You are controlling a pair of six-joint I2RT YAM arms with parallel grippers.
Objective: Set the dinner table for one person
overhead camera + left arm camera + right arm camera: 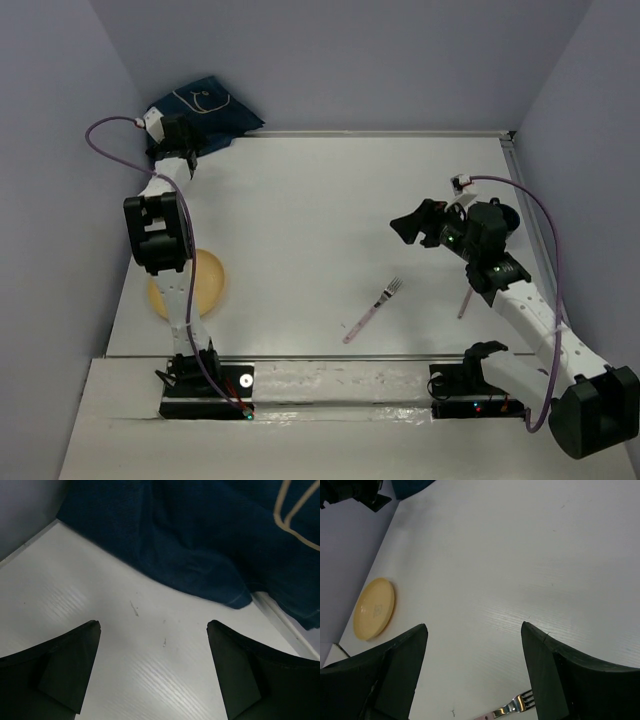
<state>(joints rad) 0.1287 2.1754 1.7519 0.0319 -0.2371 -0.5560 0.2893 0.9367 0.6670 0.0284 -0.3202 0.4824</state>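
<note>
Next, I will move my left gripper to the navy placemat's near edge (196,154) (141,569), between its two corners on the table, and close it there.
The dinner table (320,200) is a wide white top. A navy placemat (205,105) lies crumpled in its far left corner. My left gripper (183,152) hovers low at the mat's near edge. In the left wrist view that gripper (152,625) is open over bare table, just short of the placemat (200,540). A yellow plate (212,282) sits near left, partly under the left arm. A pink-handled fork (375,308) lies centre right. My right gripper (408,228) hangs open above the table, beyond the fork (512,708), holding nothing.
A thin pinkish utensil (464,300) lies partly under the right arm. Lavender walls close in the table on three sides. The right wrist view shows the plate (374,608) far off to the left. A metal rail (330,357) runs along the near edge.
</note>
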